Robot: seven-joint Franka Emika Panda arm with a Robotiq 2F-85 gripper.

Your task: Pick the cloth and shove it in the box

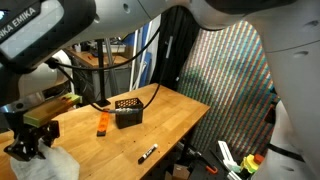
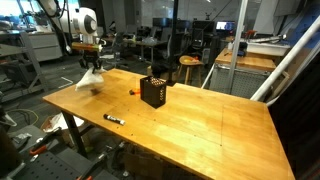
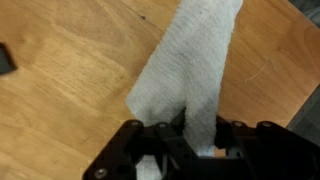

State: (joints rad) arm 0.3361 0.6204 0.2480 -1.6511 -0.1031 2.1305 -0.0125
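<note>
My gripper is going to release the white cloth across the open top of the black mesh box (image 1: 122,106), beside the orange object.
A white cloth (image 3: 190,65) hangs from my gripper (image 3: 185,128), which is shut on its upper end. In an exterior view the cloth (image 2: 90,78) dangles just above the far left corner of the wooden table (image 2: 190,125), with the gripper (image 2: 89,62) over it. In an exterior view the cloth (image 1: 50,160) shows at the lower left under the gripper (image 1: 30,140). The black mesh box (image 2: 153,91) stands upright near the table's middle, well away from the gripper. It also shows in an exterior view (image 1: 127,110).
An orange object (image 1: 102,123) lies beside the box. A black marker (image 1: 148,153) lies near the table's front edge and shows in an exterior view (image 2: 113,119). A dark object (image 3: 6,60) lies at the wrist view's left edge. Lab benches and stools stand behind.
</note>
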